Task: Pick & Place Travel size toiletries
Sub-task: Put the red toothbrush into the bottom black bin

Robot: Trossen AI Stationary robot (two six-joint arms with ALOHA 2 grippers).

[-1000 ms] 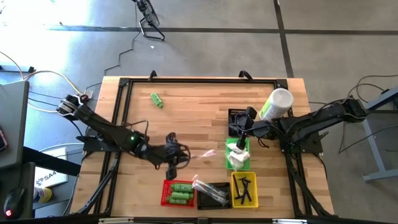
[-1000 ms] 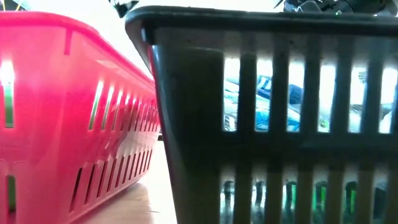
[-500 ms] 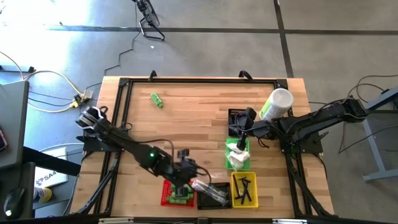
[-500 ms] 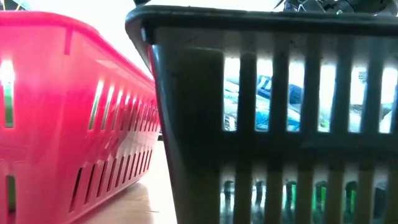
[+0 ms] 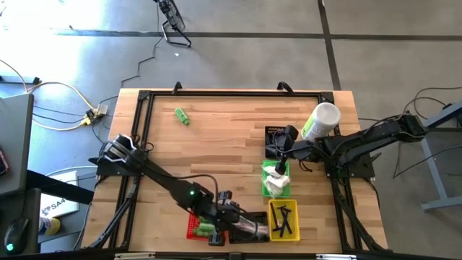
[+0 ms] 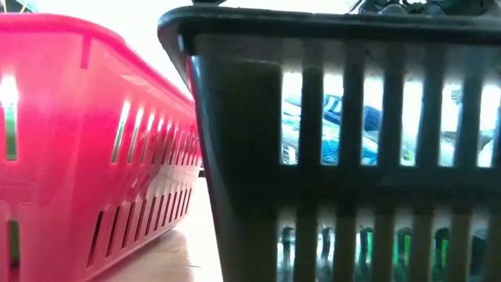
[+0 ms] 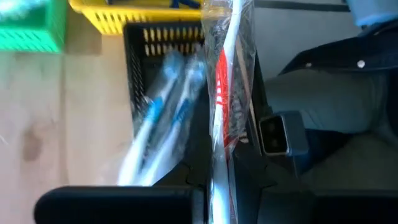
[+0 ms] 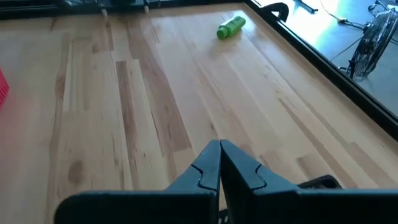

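My left gripper will release the red-bristled toothbrush in the near black basket [image 5: 248, 232] [image 7: 214, 118], next to the blue-and-white wrapped toothbrushes.
My left gripper [image 5: 232, 217] hangs over the near black basket [image 5: 249, 225], shut on a clear-wrapped toothbrush [image 7: 227, 93] with a white handle and red bristles. That basket [image 7: 163, 68] holds blue-and-white wrapped toothbrushes [image 7: 160, 127]. A green bottle [image 5: 182, 115] lies on its side at the table's far left and also shows in the right wrist view [image 8: 231, 27]. My right gripper [image 5: 283, 155] waits shut above the table, just past the far end of the green basket [image 5: 276, 180]. My left gripper pinches the wrapped toothbrush between its two fingers at one end of the wrapper [image 7: 217, 186]. The fingers slant down from the table's left, and the toothbrush runs on ahead of them along their line. It is lifted clear, over the black basket.
The red basket [image 5: 204, 227] holds green bottles and the yellow basket [image 5: 283, 220] black razors. White packets fill the green basket. A second black basket [image 5: 276, 136] and a white canister [image 5: 321, 119] stand at the far right. The low view shows only the red [image 6: 78, 141] and black [image 6: 352, 141] basket walls.
My left gripper has carried the wrapped toothbrush from the table's middle toward the near edge and a little right, to above the near black basket. It has tipped further down on the way and stayed shut on the toothbrush.
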